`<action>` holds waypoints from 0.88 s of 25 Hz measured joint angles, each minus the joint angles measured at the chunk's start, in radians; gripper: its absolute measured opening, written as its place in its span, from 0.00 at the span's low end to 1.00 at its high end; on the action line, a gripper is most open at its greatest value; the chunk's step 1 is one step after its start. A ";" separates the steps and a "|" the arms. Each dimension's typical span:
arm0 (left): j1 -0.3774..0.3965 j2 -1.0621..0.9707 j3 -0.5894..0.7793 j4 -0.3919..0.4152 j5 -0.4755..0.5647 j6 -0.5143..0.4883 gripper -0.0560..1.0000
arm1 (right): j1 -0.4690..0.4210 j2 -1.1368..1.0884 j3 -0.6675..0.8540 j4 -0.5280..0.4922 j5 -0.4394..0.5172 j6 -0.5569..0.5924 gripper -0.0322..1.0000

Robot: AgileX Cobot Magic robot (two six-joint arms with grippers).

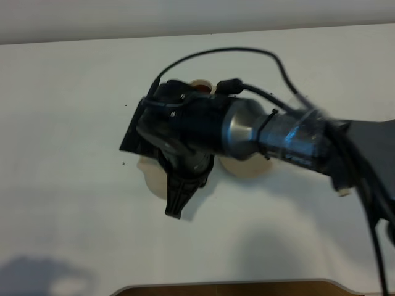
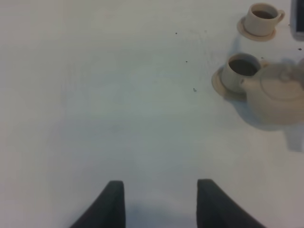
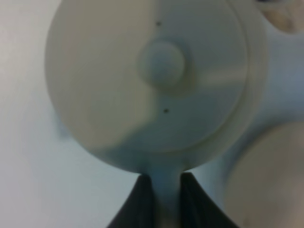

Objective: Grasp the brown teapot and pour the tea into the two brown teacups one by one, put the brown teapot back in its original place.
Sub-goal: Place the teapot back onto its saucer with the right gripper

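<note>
The robot's right gripper should set the brown teapot, now held off the table by the teacup, down on the wide saucer (image 1: pixel 247 152) (image 3: pixel 293 194) that peeks out below its arm.
The brown teapot (image 3: pixel 152 80) fills the right wrist view, seen from above with its knobbed lid. My right gripper (image 3: pixel 161 179) is shut on its ring handle. In the left wrist view the teapot (image 2: pixel 280 97) is held off the table with its spout at the rim of the nearer teacup (image 2: pixel 240 71). The farther teacup (image 2: pixel 261 18) stands on its saucer behind. Both cups show dark liquid. My left gripper (image 2: pixel 159 185) is open and empty over bare table. In the exterior view my right arm (image 1: pixel 203 129) hides most of the set. The wide saucer (image 1: pixel 244 166) shows below the arm.
The white table (image 1: pixel 74 123) extends around the set. A brown edge (image 1: pixel 228 287) runs along the table's front. The right arm's cable (image 1: pixel 247 52) loops above the wrist. A dark object (image 2: pixel 299 23) sits at the edge of the left wrist view beside the far cup.
</note>
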 joint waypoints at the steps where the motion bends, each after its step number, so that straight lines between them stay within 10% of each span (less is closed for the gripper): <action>1: 0.000 0.000 0.000 0.000 0.000 0.000 0.39 | -0.005 -0.018 0.000 -0.001 0.001 0.000 0.15; 14: 0.000 0.000 0.000 0.000 0.000 0.000 0.39 | -0.179 -0.089 0.002 0.007 0.078 -0.011 0.15; 22: 0.000 0.000 0.000 0.000 0.000 0.000 0.39 | -0.292 -0.181 0.236 0.054 -0.121 -0.012 0.15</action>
